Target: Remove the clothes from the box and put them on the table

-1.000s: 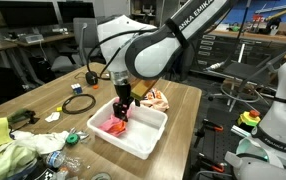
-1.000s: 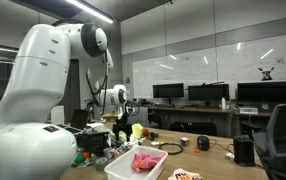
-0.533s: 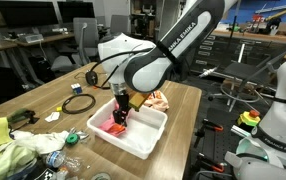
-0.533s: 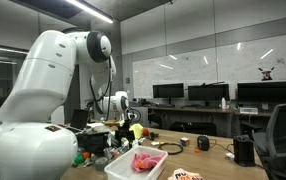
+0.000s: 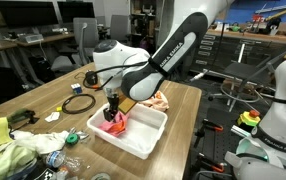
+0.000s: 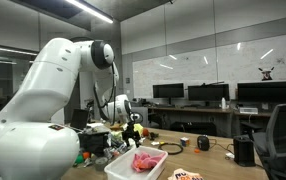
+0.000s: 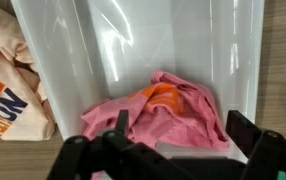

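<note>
My gripper will take hold of the pink cloth next, at the end of its orange patch (image 5: 116, 119) (image 7: 149, 104) that is nearest the peach cloth.
A pink cloth with an orange patch (image 7: 168, 112) lies crumpled in the white plastic box (image 7: 103, 45). It also shows in both exterior views (image 5: 111, 125) (image 6: 144, 161). The box (image 5: 143, 135) stands on the wooden table (image 5: 53, 100). My gripper (image 7: 178, 130) is open, fingers on either side of the cloth, low over the box (image 5: 113, 112). A peach cloth with orange and navy print (image 7: 13, 85) lies on the table beside the box, also seen in an exterior view (image 5: 158, 100).
Cables and a black ring (image 5: 79, 101) lie on the table behind the box. A pile of cloths, bottles and clutter (image 5: 23, 150) fills the near left end. Chairs and desks with monitors (image 6: 203, 95) stand around.
The arm has lowered and shifted the gripper toward the pink cloth at the box's left end. The cloth has not moved.
</note>
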